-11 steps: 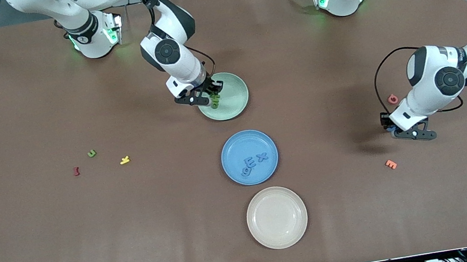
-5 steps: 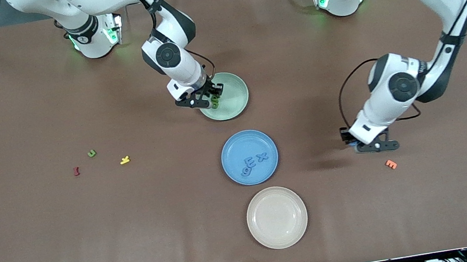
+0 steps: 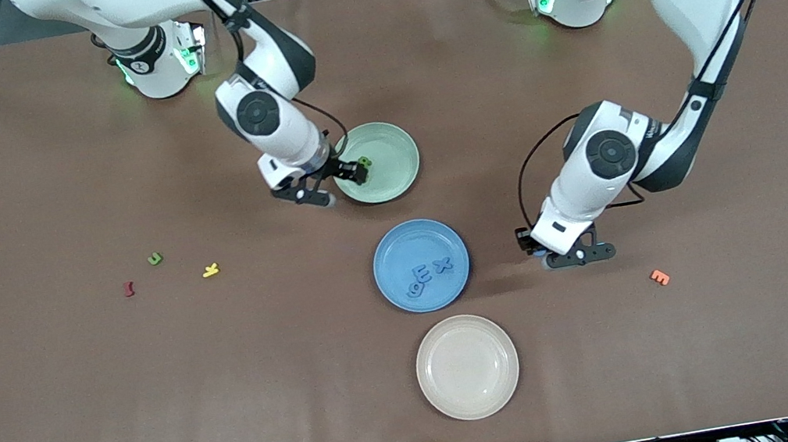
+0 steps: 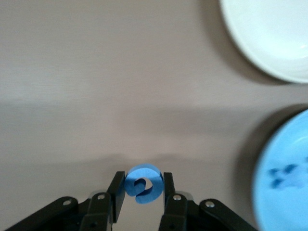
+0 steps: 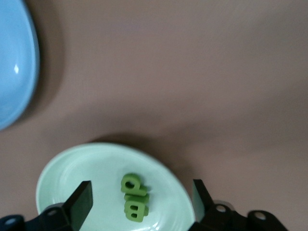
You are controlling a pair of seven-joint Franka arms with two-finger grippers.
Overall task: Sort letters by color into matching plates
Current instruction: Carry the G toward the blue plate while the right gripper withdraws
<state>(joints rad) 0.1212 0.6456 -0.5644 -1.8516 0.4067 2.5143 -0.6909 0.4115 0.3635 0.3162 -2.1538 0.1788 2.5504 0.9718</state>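
My left gripper needs to let go of the round blue letter, and it will rest on the blue plate's bare part [image 3: 426, 251] that faces the mint green plate.
My right gripper [image 3: 337, 185] stands open over the rim of the mint green plate [image 3: 398, 173]. Two green letters [image 5: 134, 197] lie in that plate [image 5: 72, 178], below the gap between the fingers of the right gripper [image 5: 142, 196]. My left gripper [image 4: 143, 186] is shut on a round blue letter [image 4: 143, 184]. The left gripper [image 3: 567, 255] hangs over bare table beside the blue plate [image 3: 391, 249], toward the left arm's end. Three blue letters [image 3: 430, 272] lie in the blue plate. One loose green letter [image 3: 155, 258] rests on the table toward the right arm's end.
A cream-white plate [image 3: 471, 394] sits nearer the front camera than the blue plate. A red letter [image 3: 129, 288] and a yellow letter [image 3: 210, 270] lie by the loose green one. An orange letter [image 3: 659, 277] lies toward the left arm's end.
The right gripper opened, left a green letter in the green plate and drew back to the plate's rim. The left arm carried the blue letter toward the blue plate.
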